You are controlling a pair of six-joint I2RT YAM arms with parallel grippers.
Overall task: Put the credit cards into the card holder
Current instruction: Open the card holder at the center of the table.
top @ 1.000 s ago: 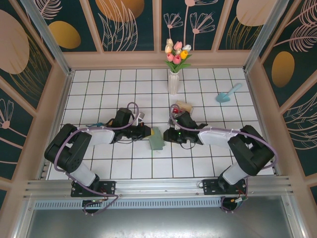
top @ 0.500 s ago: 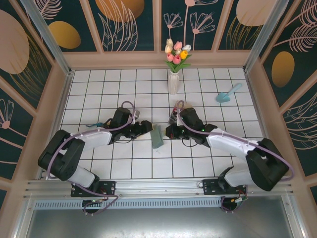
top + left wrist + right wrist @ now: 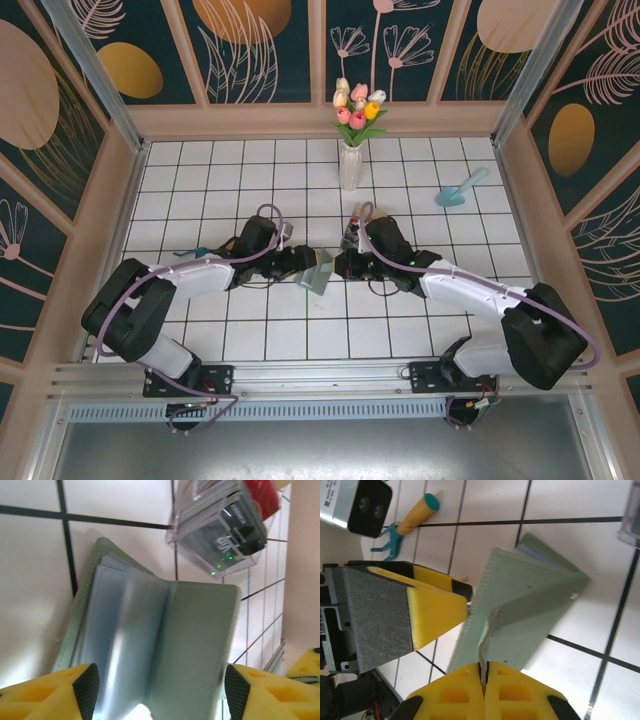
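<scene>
My left gripper's fingers are around both covers of the half-open card holder. It should move over and pinch just the free cover's edge (image 3: 79,607).
The grey-green card holder (image 3: 320,271) stands half open on the white tiles between my two grippers. In the right wrist view my right gripper (image 3: 484,672) is shut on a thin strap on one cover of the card holder (image 3: 530,600). My left gripper (image 3: 160,697) is open, its pads (image 3: 86,695) spread wide either side of the card holder (image 3: 195,645), whose clear sleeves face the camera. The credit cards (image 3: 227,527), dark grey with a red one behind, stand in a clear plastic box (image 3: 220,569) just beyond.
A white vase of tulips (image 3: 350,165) stands at the back centre and a light blue scoop (image 3: 460,187) at the back right. A small orange-handled teal fork (image 3: 407,525) lies behind the left gripper (image 3: 300,265). Wooden walls enclose the tiled floor.
My left gripper has let go of the card holder and opened wide. My right gripper has moved up and shut on a thin strap on one cover. The holder now stands spread open.
</scene>
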